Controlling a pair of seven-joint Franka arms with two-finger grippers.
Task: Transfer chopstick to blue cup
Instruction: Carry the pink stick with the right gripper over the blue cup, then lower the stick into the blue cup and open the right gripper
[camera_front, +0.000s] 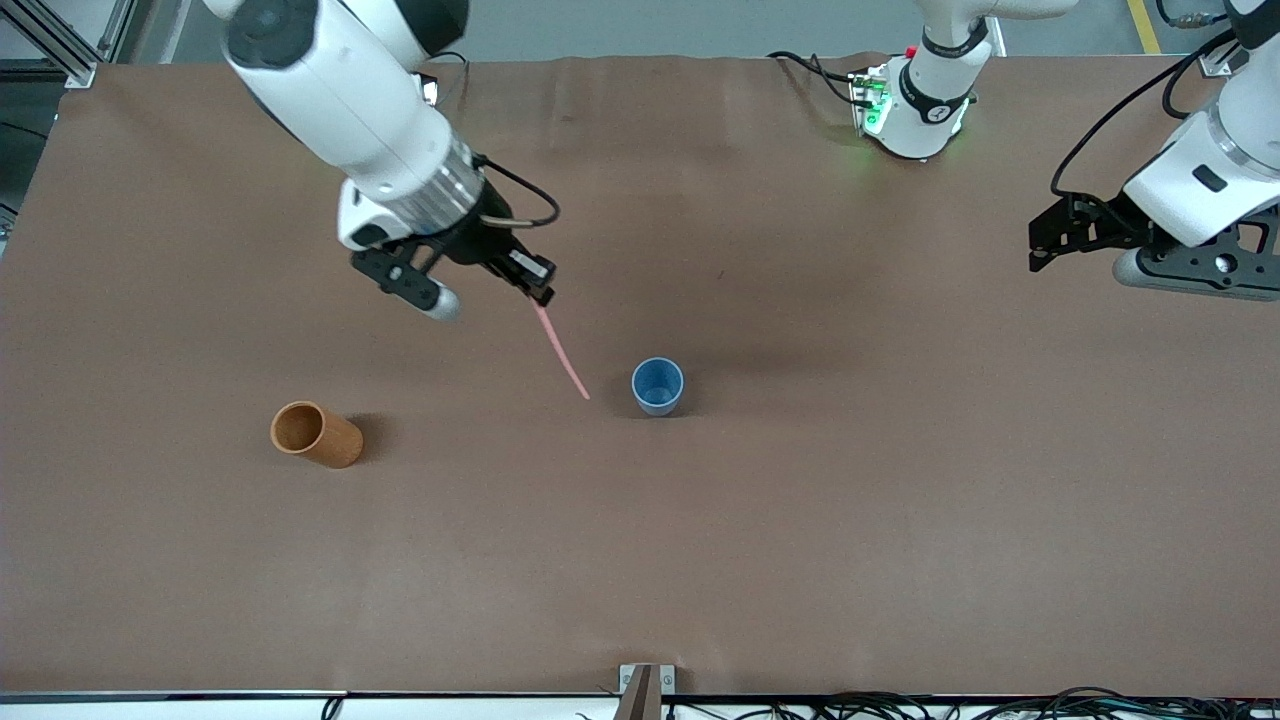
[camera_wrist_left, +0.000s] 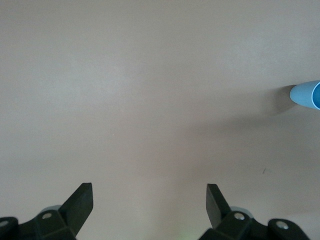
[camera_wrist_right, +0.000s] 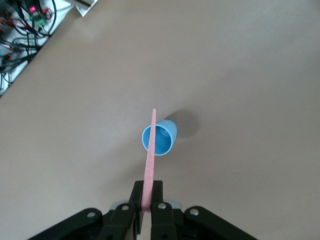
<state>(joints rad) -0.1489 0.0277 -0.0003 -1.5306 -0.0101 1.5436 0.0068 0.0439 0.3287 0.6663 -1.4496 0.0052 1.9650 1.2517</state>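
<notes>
The robot's right gripper needs to release the pale-pink chopstick inside the upright blue cup (camera_front: 659, 396) (camera_wrist_right: 160, 140) and leave it leaning on the cup's rim.
My right gripper (camera_front: 540, 292) is shut on one end of the pale-pink chopstick (camera_front: 561, 352), which slants down from it in the air; its free tip hangs beside the blue cup (camera_front: 657, 386), toward the right arm's end. In the right wrist view the chopstick (camera_wrist_right: 149, 160) runs out from between my fingers (camera_wrist_right: 136, 200) and crosses in front of the blue cup (camera_wrist_right: 160, 137), which stands upright with nothing in it. My left gripper (camera_front: 1040, 245) waits open above the table at the left arm's end, with nothing between its fingers (camera_wrist_left: 80, 202); the blue cup (camera_wrist_left: 307, 94) shows at that view's edge.
An orange-brown cylindrical cup (camera_front: 315, 434) stands upright toward the right arm's end, nearer the front camera than the blue cup. The brown table cover (camera_front: 800, 520) spreads bare around both cups. Cables (camera_front: 900, 705) run along the table's near edge.
</notes>
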